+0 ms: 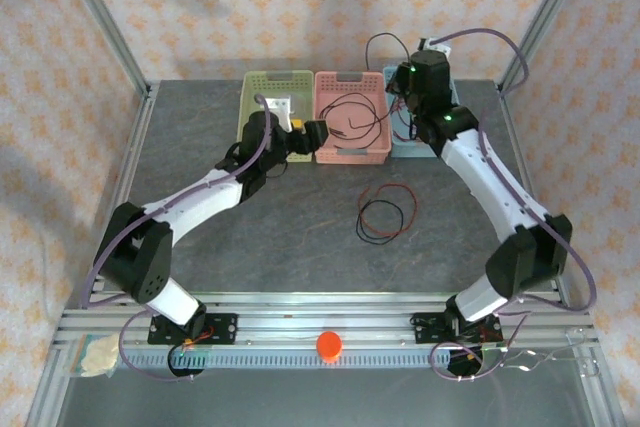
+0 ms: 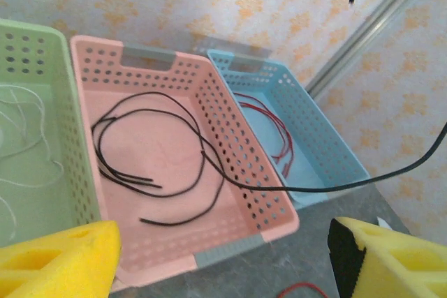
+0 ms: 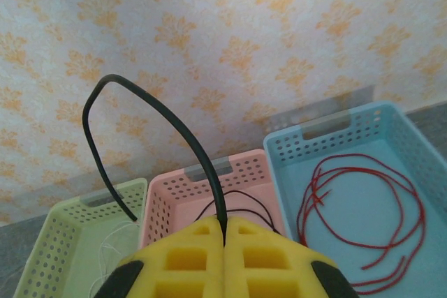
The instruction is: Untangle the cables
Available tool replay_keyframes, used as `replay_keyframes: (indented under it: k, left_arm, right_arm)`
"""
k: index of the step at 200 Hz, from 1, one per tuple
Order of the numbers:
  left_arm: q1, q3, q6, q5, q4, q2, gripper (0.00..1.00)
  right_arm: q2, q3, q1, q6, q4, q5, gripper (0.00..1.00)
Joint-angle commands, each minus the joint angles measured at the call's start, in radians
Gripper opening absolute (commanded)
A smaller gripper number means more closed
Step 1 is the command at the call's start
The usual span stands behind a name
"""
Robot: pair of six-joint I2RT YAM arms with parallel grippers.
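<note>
Next, my right gripper releases the black cable on the coiled black cables inside the pink basket (image 1: 350,121).
My right gripper (image 3: 224,232) is shut on a black cable (image 3: 174,123) that arches up and over toward the left. From above, this gripper (image 1: 412,75) hangs over the back of the baskets. The same cable (image 2: 335,188) runs loosely from inside the pink basket (image 2: 230,249), over its rim and off to the right. More black cables (image 2: 150,172) lie coiled in that basket. My left gripper (image 2: 223,270) is open at the basket's front edge, nothing between its fingers (image 2: 56,263). A loose red and black coil (image 1: 385,209) lies on the table.
Red cables (image 3: 363,200) lie in the blue basket (image 2: 328,144), and thin white cables (image 2: 28,130) in the green basket (image 1: 275,82). The three baskets stand side by side against the back wall. An orange knob (image 1: 329,345) sits on the front rail.
</note>
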Motion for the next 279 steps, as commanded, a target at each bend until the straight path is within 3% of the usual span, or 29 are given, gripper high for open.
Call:
replay_keyframes:
  k: [1,70,153,170,223,279]
  left_arm:
    - [0.016,0.050,0.022,0.011,-0.055,0.025,0.79]
    - [0.019,0.122,0.056,-0.016,-0.151,0.072,0.78]
    - [0.017,0.065,0.031,0.022,-0.158,0.101,0.78]
    - [0.018,0.054,0.023,0.031,-0.158,0.109,0.78]
    - [0.008,0.040,0.019,0.014,-0.173,0.108,0.78]
    - [-0.029,0.033,0.025,-0.016,-0.199,0.082,0.77]
  right_arm:
    - [0.085,0.077,-0.012,0.036,0.081,-0.038,0.00]
    - [0.439,0.320,-0.013,0.057,0.019,-0.053,0.00]
    - [0.712,0.490,-0.013,0.020,-0.210,-0.152,0.00]
    - [0.738,0.505,-0.013,0.017,-0.228,-0.167,0.02]
    - [0.737,0.524,-0.013,0.002,-0.251,-0.170,0.25]
    - [0.651,0.498,-0.012,-0.029,-0.275,-0.180,0.31]
